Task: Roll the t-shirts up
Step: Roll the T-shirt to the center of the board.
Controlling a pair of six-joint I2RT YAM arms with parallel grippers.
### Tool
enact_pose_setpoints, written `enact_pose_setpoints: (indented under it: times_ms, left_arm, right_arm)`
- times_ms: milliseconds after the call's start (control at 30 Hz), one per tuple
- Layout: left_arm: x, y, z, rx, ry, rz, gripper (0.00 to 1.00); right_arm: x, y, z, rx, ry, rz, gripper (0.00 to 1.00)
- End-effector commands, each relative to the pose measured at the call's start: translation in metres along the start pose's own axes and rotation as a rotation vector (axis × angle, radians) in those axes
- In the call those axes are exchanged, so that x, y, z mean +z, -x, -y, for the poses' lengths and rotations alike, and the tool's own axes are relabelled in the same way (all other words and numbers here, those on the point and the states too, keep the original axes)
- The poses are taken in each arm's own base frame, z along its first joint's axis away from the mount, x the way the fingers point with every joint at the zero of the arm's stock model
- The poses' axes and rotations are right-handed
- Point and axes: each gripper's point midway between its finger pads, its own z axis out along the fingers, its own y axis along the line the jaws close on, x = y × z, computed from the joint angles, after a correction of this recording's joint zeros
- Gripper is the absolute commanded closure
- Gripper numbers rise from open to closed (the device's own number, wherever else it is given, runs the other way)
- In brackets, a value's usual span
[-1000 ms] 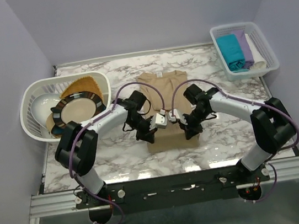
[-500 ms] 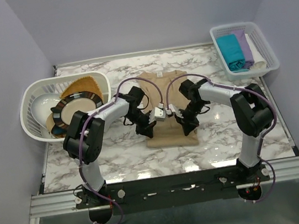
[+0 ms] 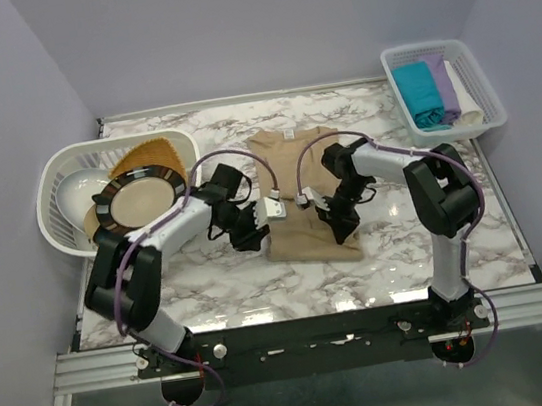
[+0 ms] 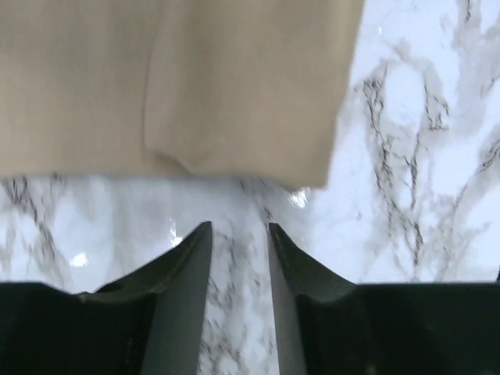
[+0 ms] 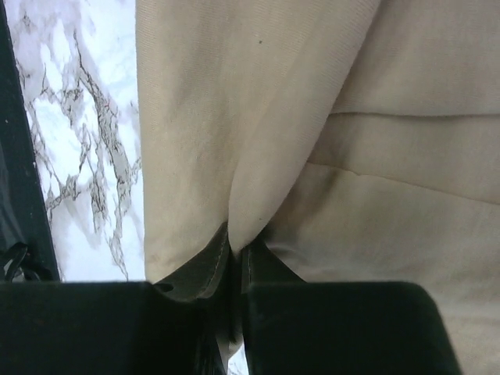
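Observation:
The beige t-shirt's raised fold in my right gripper slants away from the t-shirt's bottom edge, so next my left gripper takes that bottom edge (image 3: 311,258) near its left corner first.
The beige t-shirt (image 3: 299,189) lies flat in the middle of the marble table, collar toward the back. My left gripper (image 3: 247,237) is open and empty just off the shirt's left side. In the left wrist view the gripper (image 4: 238,228) hangs over bare marble, with the shirt's edge (image 4: 195,86) just ahead of it. My right gripper (image 3: 341,225) is on the shirt's lower right part. In the right wrist view it (image 5: 238,248) is shut on a raised fold of the beige fabric (image 5: 266,156). Teal (image 3: 420,91), lilac (image 3: 444,86) and white (image 3: 465,97) rolled t-shirts lie in the right basket.
A white basket (image 3: 431,46) holding the rolled shirts stands at the back right. A white laundry basket (image 3: 56,183) at the left holds a dark-rimmed plate (image 3: 142,203), a golden woven piece (image 3: 149,158) and a white bowl (image 3: 73,195). Purple walls close in three sides.
My left gripper has moved left off the shirt and now stands open over marble. My right gripper has shifted toward the back, still pinching fabric. The shirt's near edge has drawn back slightly.

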Motion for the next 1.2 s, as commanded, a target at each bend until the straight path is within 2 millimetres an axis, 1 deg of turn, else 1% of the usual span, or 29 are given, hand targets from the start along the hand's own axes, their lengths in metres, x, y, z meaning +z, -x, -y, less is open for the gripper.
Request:
enact_pose_setpoints:
  times_ms: [0, 33, 67, 100, 133, 167, 200, 233, 267, 300, 333, 400, 433, 500, 533, 600, 633, 700, 767, 800, 833, 900, 933, 1000, 1067, 1133, 1167]
  left_arm:
    - [-0.028, -0.002, 0.008, 0.105, 0.213, 0.029, 0.51]
    - [-0.039, 0.014, 0.004, 0.179, 0.292, 0.081, 0.46]
    - [-0.035, 0.022, 0.012, 0.232, 0.301, 0.094, 0.44]
    - [-0.028, 0.014, 0.021, 0.251, 0.302, 0.091, 0.44]
    - [-0.035, 0.027, 0.017, 0.311, 0.363, 0.129, 0.43]
    - [-0.031, 0.031, 0.022, 0.338, 0.374, 0.141, 0.43]
    - [-0.021, 0.029, 0.032, 0.365, 0.361, 0.144, 0.42]
    - [-0.021, 0.040, 0.030, 0.399, 0.402, 0.178, 0.42]
    - [-0.019, 0.045, 0.030, 0.418, 0.422, 0.193, 0.41]
    - [-0.009, 0.046, 0.039, 0.445, 0.411, 0.199, 0.40]
    - [-0.007, 0.055, 0.035, 0.470, 0.442, 0.223, 0.39]
    - [-0.002, 0.056, 0.032, 0.476, 0.470, 0.216, 0.39]
    - [0.000, 0.063, 0.033, 0.491, 0.479, 0.230, 0.38]
    - [0.007, 0.061, 0.031, 0.487, 0.480, 0.215, 0.38]
    - [0.009, 0.065, 0.031, 0.498, 0.486, 0.227, 0.36]
    - [0.014, 0.065, 0.031, 0.502, 0.492, 0.216, 0.35]
    - [0.016, 0.068, 0.032, 0.513, 0.494, 0.223, 0.35]
    - [0.022, 0.069, 0.036, 0.528, 0.472, 0.208, 0.35]
    - [0.029, 0.062, 0.040, 0.527, 0.442, 0.174, 0.35]
    - [0.030, 0.062, 0.041, 0.527, 0.432, 0.169, 0.35]
    - [0.032, 0.057, 0.043, 0.518, 0.415, 0.151, 0.35]
    - [0.035, 0.054, 0.046, 0.520, 0.397, 0.137, 0.36]
    - [0.037, 0.048, 0.048, 0.526, 0.383, 0.108, 0.36]
    - [0.040, 0.042, 0.048, 0.527, 0.382, 0.079, 0.36]
    - [0.042, 0.035, 0.044, 0.525, 0.392, 0.039, 0.38]
    - [0.044, 0.024, 0.040, 0.529, 0.399, -0.011, 0.40]
    - [0.046, 0.016, 0.034, 0.526, 0.420, -0.051, 0.41]
  right_arm:
    - [-0.008, -0.003, 0.009, 0.036, 0.006, -0.046, 0.84]
    - [-0.008, -0.001, 0.010, 0.039, 0.010, -0.046, 0.83]
    - [-0.007, -0.004, 0.008, 0.055, 0.028, -0.056, 0.80]
    - [-0.007, -0.003, 0.010, 0.057, 0.029, -0.057, 0.79]
    - [-0.007, -0.004, 0.010, 0.062, 0.033, -0.063, 0.79]
    - [-0.006, -0.004, 0.010, 0.060, 0.034, -0.066, 0.79]
    - [-0.006, -0.004, 0.011, 0.056, 0.035, -0.066, 0.79]
    - [-0.006, -0.003, 0.012, 0.051, 0.031, -0.066, 0.79]
    - [-0.006, -0.002, 0.013, 0.046, 0.027, -0.062, 0.80]
    - [-0.006, 0.000, 0.013, 0.042, 0.027, -0.061, 0.81]
    - [-0.006, 0.003, 0.015, 0.034, 0.025, -0.061, 0.82]
    - [-0.005, 0.005, 0.014, 0.029, 0.033, -0.062, 0.83]
    - [-0.004, 0.007, 0.015, 0.026, 0.035, -0.061, 0.83]
    - [-0.003, 0.010, 0.014, 0.012, 0.044, -0.061, 0.85]
    - [-0.002, 0.011, 0.013, 0.003, 0.044, -0.062, 0.85]
    - [-0.002, 0.015, 0.013, -0.021, 0.045, -0.063, 0.85]
    - [-0.002, 0.017, 0.012, -0.024, 0.047, -0.062, 0.85]
    - [0.000, 0.018, 0.012, -0.030, 0.055, -0.063, 0.85]
    - [0.003, 0.016, 0.012, -0.027, 0.070, -0.065, 0.85]
    - [0.004, 0.015, 0.012, -0.027, 0.072, -0.068, 0.85]
    - [0.004, 0.015, 0.012, -0.026, 0.074, -0.067, 0.85]
    - [0.005, 0.015, 0.013, -0.031, 0.075, -0.064, 0.85]
    - [0.006, 0.016, 0.014, -0.033, 0.077, -0.063, 0.85]
    - [0.007, 0.015, 0.015, -0.033, 0.079, -0.065, 0.85]
    - [0.007, 0.015, 0.016, -0.034, 0.082, -0.065, 0.85]
    - [0.008, 0.016, 0.016, -0.032, 0.085, -0.063, 0.85]
    - [0.007, 0.016, 0.017, -0.034, 0.083, -0.063, 0.85]
